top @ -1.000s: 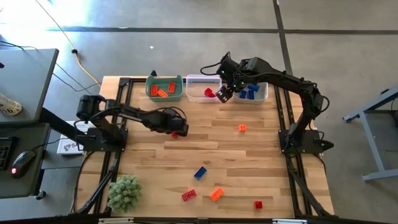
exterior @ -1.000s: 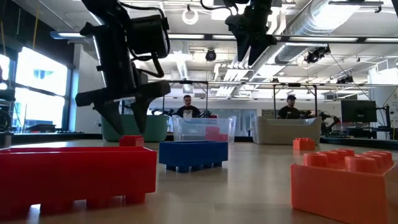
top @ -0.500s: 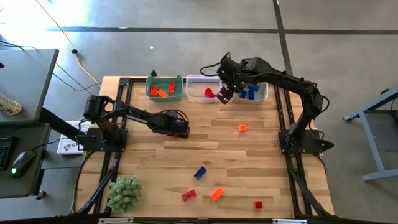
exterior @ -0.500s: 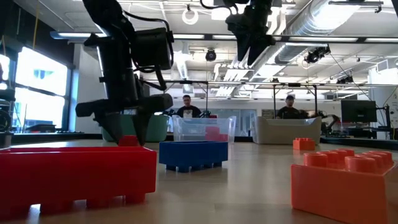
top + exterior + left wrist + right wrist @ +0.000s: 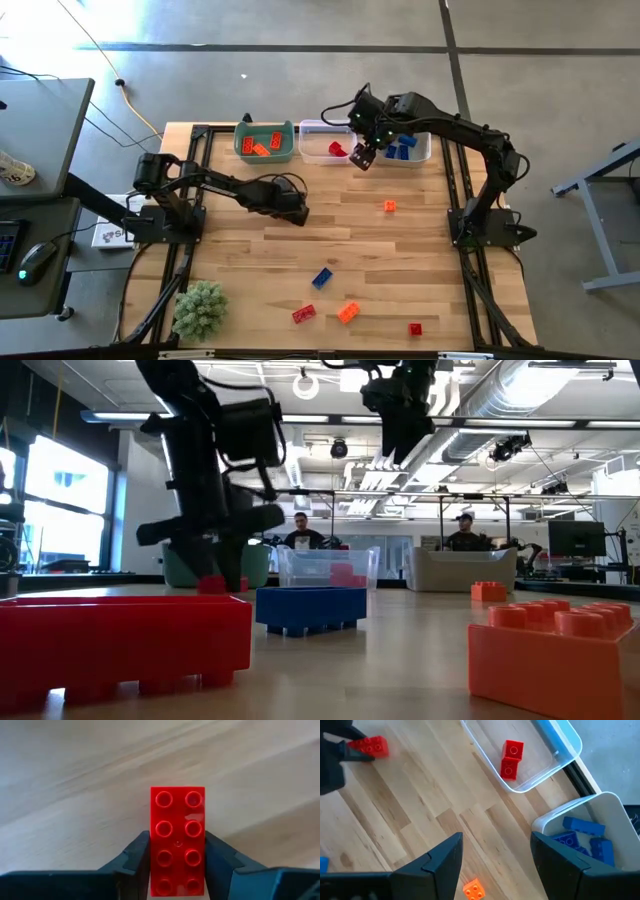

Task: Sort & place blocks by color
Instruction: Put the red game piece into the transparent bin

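The robot's left gripper needs to release the red brick, now held above the wooden table, inside the clear bin [image 5: 320, 137], beside the two red bricks that are lying there.
A red brick [image 5: 177, 820] hangs studs up just above the wooden table [image 5: 400, 260], left of the middle, and my left gripper [image 5: 292, 213] is shut on it. In the low view, that gripper [image 5: 215, 575] is low over the tabletop. My right gripper [image 5: 360, 156] hangs open and empty, high above the table in front of the clear bin [image 5: 328, 142]. Loose on the table lie an orange brick [image 5: 389, 206], a blue brick [image 5: 321, 278], a red brick [image 5: 304, 314], another orange brick [image 5: 348, 312] and another red brick [image 5: 415, 328]. My left gripper pinches the red brick's two long sides [image 5: 154, 851] between its two fingers [image 5: 137, 857], toward one end of the brick. The fingers come steeply from above and lie across it. The brick is held just above the table, studs up.
Three bins stand along the far edge: a green bin [image 5: 265, 142] with orange bricks, the clear bin with two red bricks, and a white bin [image 5: 405, 148] with blue bricks. A green spiky ball [image 5: 200, 308] sits at the near left corner. Bare wood lies mid-table.
My left gripper has sunk to the table over the red brick and shut on it, the fingers drawing in from wide apart to the brick's sides. The brick has just come up off the table. My right gripper has rolled a little about its own axis while staying in place.
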Robot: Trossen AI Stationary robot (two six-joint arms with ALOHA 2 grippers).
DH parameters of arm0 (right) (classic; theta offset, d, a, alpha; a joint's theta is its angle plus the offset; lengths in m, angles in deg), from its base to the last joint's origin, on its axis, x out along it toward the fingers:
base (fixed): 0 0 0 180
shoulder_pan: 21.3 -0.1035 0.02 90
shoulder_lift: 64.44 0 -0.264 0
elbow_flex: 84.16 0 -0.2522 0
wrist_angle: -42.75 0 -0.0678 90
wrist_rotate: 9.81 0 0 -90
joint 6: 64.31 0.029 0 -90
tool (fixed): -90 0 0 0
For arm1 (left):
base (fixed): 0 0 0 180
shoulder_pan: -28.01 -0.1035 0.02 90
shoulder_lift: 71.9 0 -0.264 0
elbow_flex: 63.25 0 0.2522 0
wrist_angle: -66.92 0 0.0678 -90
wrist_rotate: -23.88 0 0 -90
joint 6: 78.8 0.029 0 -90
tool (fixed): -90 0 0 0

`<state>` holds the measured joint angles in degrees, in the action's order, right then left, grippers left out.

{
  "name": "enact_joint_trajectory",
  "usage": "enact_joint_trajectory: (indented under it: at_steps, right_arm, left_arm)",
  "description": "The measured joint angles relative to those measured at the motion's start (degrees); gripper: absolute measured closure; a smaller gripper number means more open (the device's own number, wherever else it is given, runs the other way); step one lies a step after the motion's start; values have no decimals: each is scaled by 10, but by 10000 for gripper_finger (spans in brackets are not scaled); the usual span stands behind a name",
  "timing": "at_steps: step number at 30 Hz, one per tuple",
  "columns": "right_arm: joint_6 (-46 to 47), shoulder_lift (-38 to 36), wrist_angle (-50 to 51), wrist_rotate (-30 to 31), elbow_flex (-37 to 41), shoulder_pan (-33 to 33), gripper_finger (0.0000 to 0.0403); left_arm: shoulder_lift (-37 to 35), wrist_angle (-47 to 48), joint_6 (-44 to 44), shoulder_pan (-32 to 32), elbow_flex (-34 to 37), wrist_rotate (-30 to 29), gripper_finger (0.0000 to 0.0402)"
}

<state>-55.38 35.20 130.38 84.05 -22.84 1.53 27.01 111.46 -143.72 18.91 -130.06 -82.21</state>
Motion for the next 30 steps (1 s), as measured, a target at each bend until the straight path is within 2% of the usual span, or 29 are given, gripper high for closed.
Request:
enact_joint_trajectory:
  at_steps: [5,9,18,25,30]
  right_arm:
    - [1,0,-16,-6,0,0,183]
    - [27,0,-23,-18,0,0,183]
    - [148,0,10,-40,0,-4,183]
    - [259,0,26,-20,0,-31,183]
    - [330,0,30,27,0,-64,183]
  left_arm:
    - [-12,-22,97,-22,-47,-19,291]
    - [-13,-40,215,-57,-99,-27,291]
    - [-14,-56,456,-169,-176,38,291]
    - [-12,-126,555,-247,-181,124,291]
    - [0,-153,612,-284,-181,173,291]
